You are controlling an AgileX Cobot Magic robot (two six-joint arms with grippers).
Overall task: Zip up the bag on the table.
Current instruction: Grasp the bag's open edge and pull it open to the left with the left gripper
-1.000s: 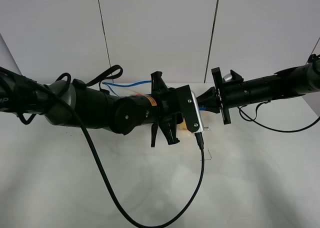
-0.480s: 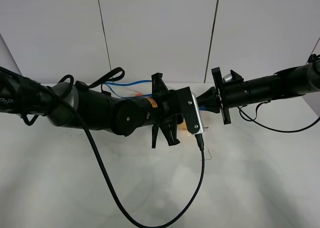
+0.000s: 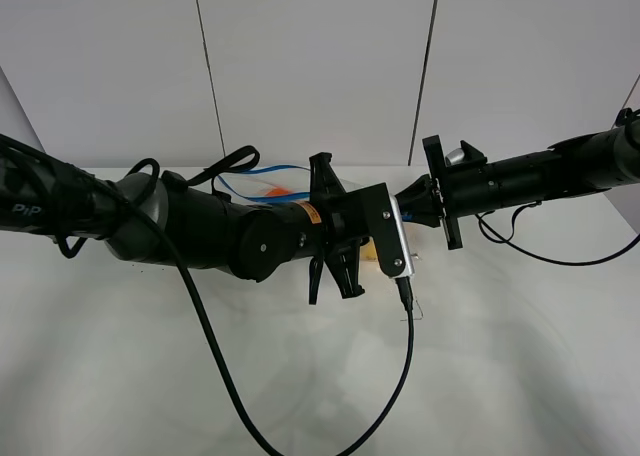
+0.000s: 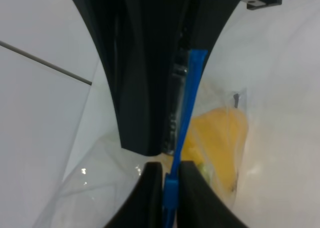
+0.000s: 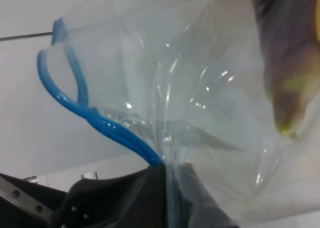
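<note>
The zipper's end (image 3: 231, 165) is past the orange, near the far edge of the table. Next, my left gripper lets go of the zipper there.
The bag (image 3: 262, 181), clear plastic with a blue zipper strip, lies on the table (image 3: 500, 366) mostly hidden behind my left arm. An orange (image 3: 277, 190) shows through it. My left gripper (image 3: 390, 234) is shut on the zipper strip (image 4: 186, 113); its fingertips (image 4: 152, 190) pinch it, and the yellow pear (image 4: 220, 143) lies beside them. My right gripper (image 3: 408, 209) is close to the right of the left one, shut on the bag's corner (image 5: 167, 163) where the zipper strip (image 5: 65, 100) ends. The purple eggplant (image 5: 282, 58) shows through the plastic.
A black cable (image 3: 405, 366) hangs from my left wrist camera and loops over the table's front. Grey wall panels (image 3: 320, 66) stand behind the table. The table's far edge runs just behind both arms.
My left arm has slid a little to the right along the zipper strip, closer to the right gripper. The right arm has not moved.
</note>
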